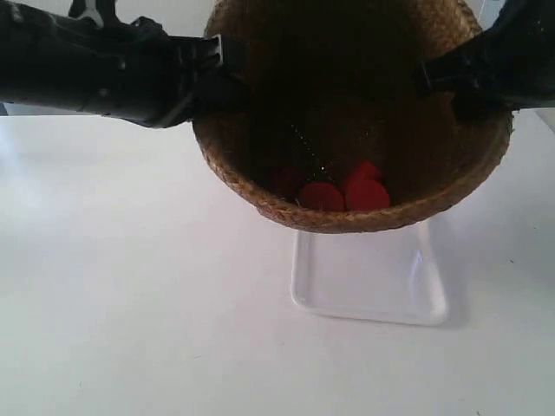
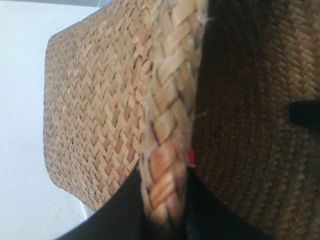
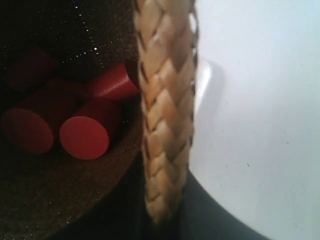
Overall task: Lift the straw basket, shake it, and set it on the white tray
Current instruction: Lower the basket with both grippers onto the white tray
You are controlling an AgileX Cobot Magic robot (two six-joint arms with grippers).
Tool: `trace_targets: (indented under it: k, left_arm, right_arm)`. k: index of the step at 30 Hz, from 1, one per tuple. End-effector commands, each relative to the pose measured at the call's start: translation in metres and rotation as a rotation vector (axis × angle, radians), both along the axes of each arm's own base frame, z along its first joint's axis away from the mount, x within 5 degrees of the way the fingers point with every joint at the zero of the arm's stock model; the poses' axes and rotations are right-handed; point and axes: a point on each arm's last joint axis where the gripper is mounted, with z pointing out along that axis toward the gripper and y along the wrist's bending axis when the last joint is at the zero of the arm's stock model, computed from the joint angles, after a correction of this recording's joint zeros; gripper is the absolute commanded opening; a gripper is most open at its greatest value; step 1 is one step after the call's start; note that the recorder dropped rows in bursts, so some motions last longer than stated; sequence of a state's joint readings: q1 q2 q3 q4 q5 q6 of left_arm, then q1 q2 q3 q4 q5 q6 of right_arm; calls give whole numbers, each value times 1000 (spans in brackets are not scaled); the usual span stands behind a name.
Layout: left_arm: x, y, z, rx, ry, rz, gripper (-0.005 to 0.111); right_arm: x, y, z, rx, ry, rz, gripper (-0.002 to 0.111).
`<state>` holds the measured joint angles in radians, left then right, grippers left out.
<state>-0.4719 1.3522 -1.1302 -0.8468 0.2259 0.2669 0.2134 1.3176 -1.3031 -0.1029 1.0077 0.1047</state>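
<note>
My left gripper has the straw basket, which hangs tilted in the air now. It will let go of it standing on the white tray, set back from its near edge (image 1: 368, 253).
The straw basket (image 1: 408, 186) hangs in the air, tilted toward the camera, with several red cylinders (image 1: 347, 192) lying in its dark inside. Both arms hold it by the braided rim. My left gripper (image 2: 167, 200) is shut on the rim (image 2: 167, 125), one finger outside the woven wall and one inside. My right gripper (image 3: 162, 205) is shut on the opposite rim (image 3: 165, 110), and the red cylinders (image 3: 84, 136) show just inside it. The white tray (image 1: 371, 282) lies on the table below the basket, partly hidden behind its rim.
The table (image 1: 130, 286) is plain white around the tray. The arm at the exterior view's left (image 1: 104, 69) and the arm at the exterior view's right (image 1: 494, 65) reach in from the two upper sides.
</note>
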Motion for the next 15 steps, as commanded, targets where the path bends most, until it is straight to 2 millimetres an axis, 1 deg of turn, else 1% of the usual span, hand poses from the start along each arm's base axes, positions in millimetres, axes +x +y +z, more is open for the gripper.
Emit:
trace_targets:
  k: [1,6,8,10,13,15]
  left_arm:
    - [3,-14,10,-55,9,-29,0]
    - [12,-25,-4,-96,77,-15,0]
    - [15,-31,-11,-87,83,-10,0]
    - [18,-36,-17,-88,104,-2,0]
    - [23,-39,-26,-90,132,12,0]
    - [26,-41,-31,-88,145,19,0]
  right_arm:
    - [4,-11,-7,-81,54,25,0]
    - [5,-22,1,-101,44,7,0]
    - [9,-27,3,-111,53,0,0]
    - [14,-32,-1,-126,94,-7,0]
    - [25,-39,-15,-141,183,-18,0]
    - [29,-40,-21,-146,212,-12,0]
